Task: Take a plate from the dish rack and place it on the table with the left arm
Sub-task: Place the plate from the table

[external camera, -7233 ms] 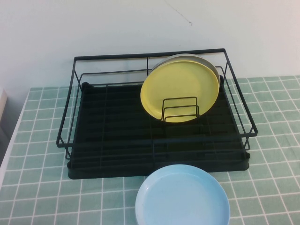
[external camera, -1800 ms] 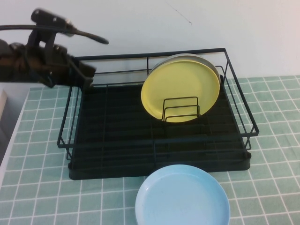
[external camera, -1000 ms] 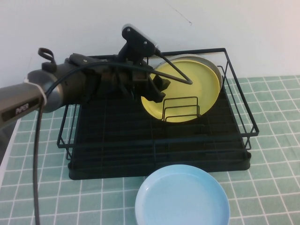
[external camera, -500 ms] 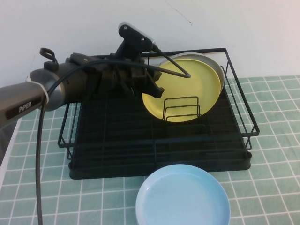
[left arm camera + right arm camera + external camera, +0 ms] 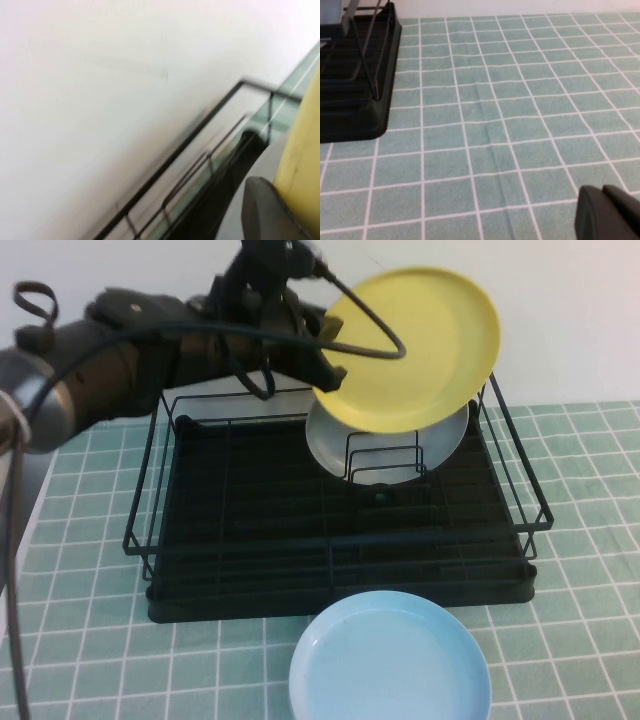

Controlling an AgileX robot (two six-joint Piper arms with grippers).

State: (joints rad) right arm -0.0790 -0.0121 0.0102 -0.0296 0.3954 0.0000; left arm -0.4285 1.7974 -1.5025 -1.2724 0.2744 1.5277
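I need to let go of the yellow plate with my left gripper on top of the light blue plate (image 5: 390, 680) in front of the dish rack.
My left arm reaches in from the left, and my left gripper (image 5: 322, 362) is shut on the left edge of the yellow plate (image 5: 425, 345). It holds the plate tilted in the air above the back of the black dish rack (image 5: 250, 585). In the left wrist view one dark finger (image 5: 265, 212) presses against the yellow plate (image 5: 302, 155), with the rack's top wire (image 5: 200, 127) behind. My right gripper (image 5: 609, 216) is shut and empty, low over the green tiled table (image 5: 495, 125), to the right of the rack's corner (image 5: 355, 100).
A pale grey plate (image 5: 385, 448) still stands upright in the rack's wire dividers, just under the yellow plate. A light blue plate (image 5: 390, 662) lies on the table (image 5: 90, 640) in front of the rack. A white wall stands behind.
My left gripper has lifted the yellow plate up and out of the dividers, from standing in the rack to above its back rail. The grey plate behind it now shows.
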